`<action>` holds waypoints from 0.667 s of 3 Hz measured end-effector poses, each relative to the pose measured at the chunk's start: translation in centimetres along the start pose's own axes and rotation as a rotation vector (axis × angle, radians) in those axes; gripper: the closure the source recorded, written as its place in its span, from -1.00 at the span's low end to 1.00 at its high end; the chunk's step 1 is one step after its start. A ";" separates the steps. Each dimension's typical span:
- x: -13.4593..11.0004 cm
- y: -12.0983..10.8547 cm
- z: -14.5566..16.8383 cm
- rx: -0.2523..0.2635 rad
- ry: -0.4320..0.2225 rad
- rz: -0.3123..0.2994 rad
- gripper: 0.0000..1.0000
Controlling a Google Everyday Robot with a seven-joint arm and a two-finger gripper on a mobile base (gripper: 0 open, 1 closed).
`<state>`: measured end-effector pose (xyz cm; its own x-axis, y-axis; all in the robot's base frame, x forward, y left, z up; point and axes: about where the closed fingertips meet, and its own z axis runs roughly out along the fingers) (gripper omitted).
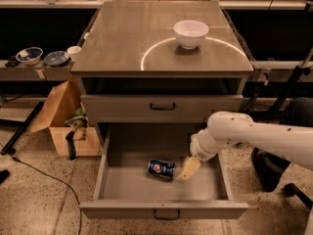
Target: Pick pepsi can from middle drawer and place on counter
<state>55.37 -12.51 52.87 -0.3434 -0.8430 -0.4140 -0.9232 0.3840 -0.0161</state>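
The robot's gripper should close on the pepsi can's end (171,170) nearest the white arm, inside the open middle drawer.
The pepsi can (161,170) lies on its side on the floor of the open middle drawer (164,210), the cabinet's lowest, near its centre. My gripper (189,169) hangs from the white arm inside the drawer, just right of the can and very close to it. The counter (122,45) is the cabinet's flat metal top with a pale arc.
A white bowl (190,34) stands on the counter right of the middle, about halfway back. The upper drawer (163,107) is closed. A cardboard box (66,124) sits on the floor to the left. Small bowls (29,56) rest on a side shelf.
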 end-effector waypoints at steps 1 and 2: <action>0.4 -0.5 3.7 -0.012 0.001 0.003 -1.00; 0.8 -0.9 6.1 -0.032 -0.001 0.018 -1.00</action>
<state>56.96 -11.23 46.95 -0.3595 -0.8358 -0.4149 -0.9220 0.3867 0.0200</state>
